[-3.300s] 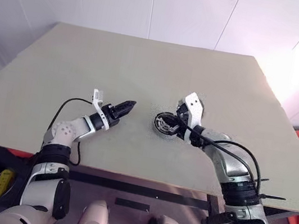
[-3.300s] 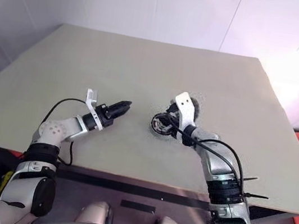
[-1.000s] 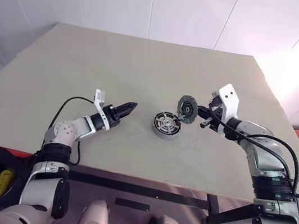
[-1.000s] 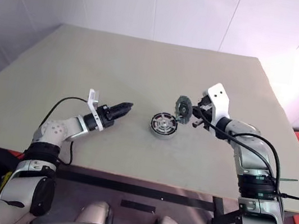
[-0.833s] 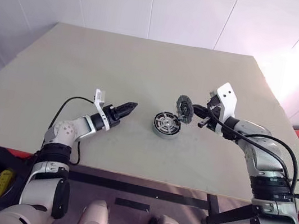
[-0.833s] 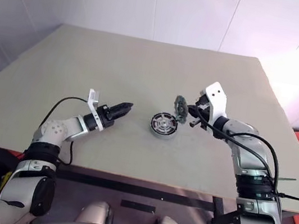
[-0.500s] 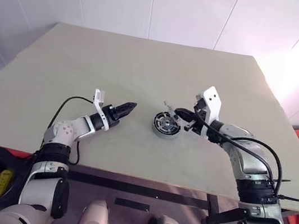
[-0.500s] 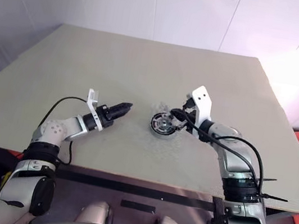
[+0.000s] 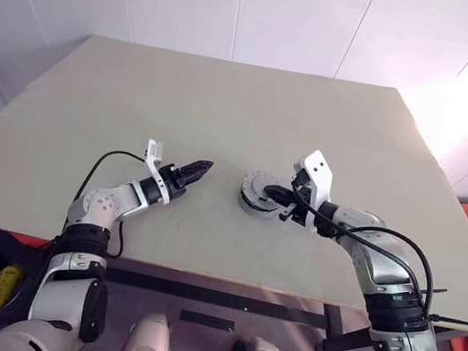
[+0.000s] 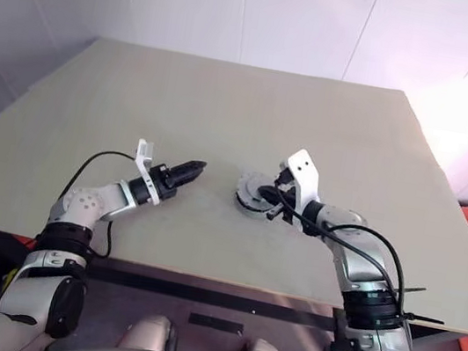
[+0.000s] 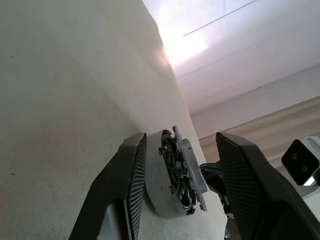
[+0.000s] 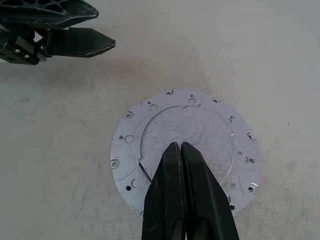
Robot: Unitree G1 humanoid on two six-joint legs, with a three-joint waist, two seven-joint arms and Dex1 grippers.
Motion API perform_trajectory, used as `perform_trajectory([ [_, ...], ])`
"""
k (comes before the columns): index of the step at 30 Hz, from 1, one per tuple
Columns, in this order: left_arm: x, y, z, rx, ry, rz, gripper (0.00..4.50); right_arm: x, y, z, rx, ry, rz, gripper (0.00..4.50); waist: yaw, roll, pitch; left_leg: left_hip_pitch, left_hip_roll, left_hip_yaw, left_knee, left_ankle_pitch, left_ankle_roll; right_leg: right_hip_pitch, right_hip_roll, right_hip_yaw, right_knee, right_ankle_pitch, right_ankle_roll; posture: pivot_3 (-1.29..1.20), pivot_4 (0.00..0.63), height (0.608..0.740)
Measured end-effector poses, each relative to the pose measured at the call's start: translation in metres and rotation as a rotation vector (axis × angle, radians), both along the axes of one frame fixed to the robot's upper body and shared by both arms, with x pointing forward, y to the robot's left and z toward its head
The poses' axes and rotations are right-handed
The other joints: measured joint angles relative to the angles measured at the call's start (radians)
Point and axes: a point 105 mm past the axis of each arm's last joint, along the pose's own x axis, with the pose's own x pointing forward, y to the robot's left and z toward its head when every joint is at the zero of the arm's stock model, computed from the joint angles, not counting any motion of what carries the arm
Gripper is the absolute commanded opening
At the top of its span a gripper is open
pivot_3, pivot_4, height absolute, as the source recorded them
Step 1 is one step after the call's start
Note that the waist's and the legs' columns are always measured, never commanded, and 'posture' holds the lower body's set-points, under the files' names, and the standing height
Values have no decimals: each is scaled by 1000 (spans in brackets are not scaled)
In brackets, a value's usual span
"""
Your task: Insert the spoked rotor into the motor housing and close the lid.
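Note:
The lid is sitting tilted above the motor housing's rim, so my right gripper needs to open wide and grab the lid's raised round middle (image 12: 191, 129) from both sides.
The motor housing (image 9: 246, 201) stands at the table's middle. The lid (image 12: 200, 125) lies flat on top of it, showing a silver-grey face with small holes. My right gripper (image 12: 177, 144) reaches over the lid from the right, shut on the lid at its centre. From the side, in the left wrist view, the lid (image 11: 192, 167) sits on the housing (image 11: 157, 195) slightly tilted. The spoked rotor is under the lid, still seen from the side. My left gripper (image 9: 200, 167) hovers a short way left of the housing, pointing at it, open and holding nothing.
The beige table (image 9: 227, 103) stretches wide around the housing. Its front edge runs just below both arms. A white wall stands behind the far edge.
My right gripper has carried the lid left and down, turning it from upright to flat on top of the housing. The left arm has stayed still.

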Motion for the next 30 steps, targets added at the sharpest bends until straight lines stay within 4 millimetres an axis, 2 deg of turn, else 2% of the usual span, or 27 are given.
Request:
perform_trajectory([
  [11, 2, 7, 0, 11, -1, 17, 2355, 1, 7, -8, 14, 5, 2, 0, -1, 0, 0, 0, 0, 0, 0, 0, 0, 0, 0, 0, 0, 0, 0, 0, 0, 740],
  [22, 2, 10, 0, 23, -3, 24, 2355, 1, 3, -8, 15, -8, 3, 0, 0, 0, 0, 2, 0, 0, 0, 0, 0, 2, 0, 0, 0, -1, 1, 0, 0, 740],
  [26, 2, 7, 0, 53, -14, 11, 2355, 5, -1, 4, 37, -33, -16, 0, 0, 0, 0, 1, 0, 0, 0, 0, 0, 0, 0, 0, 0, 0, 0, 0, 0, 740],
  [30, 0, -4, 2, 146, -65, -47, 2355, 15, -6, 30, 62, -118, -58, 0, 0, 0, 0, 0, 0, 0, -1, 0, 0, 0, 0, 0, 0, 0, 0, 0, 0, 740],
])
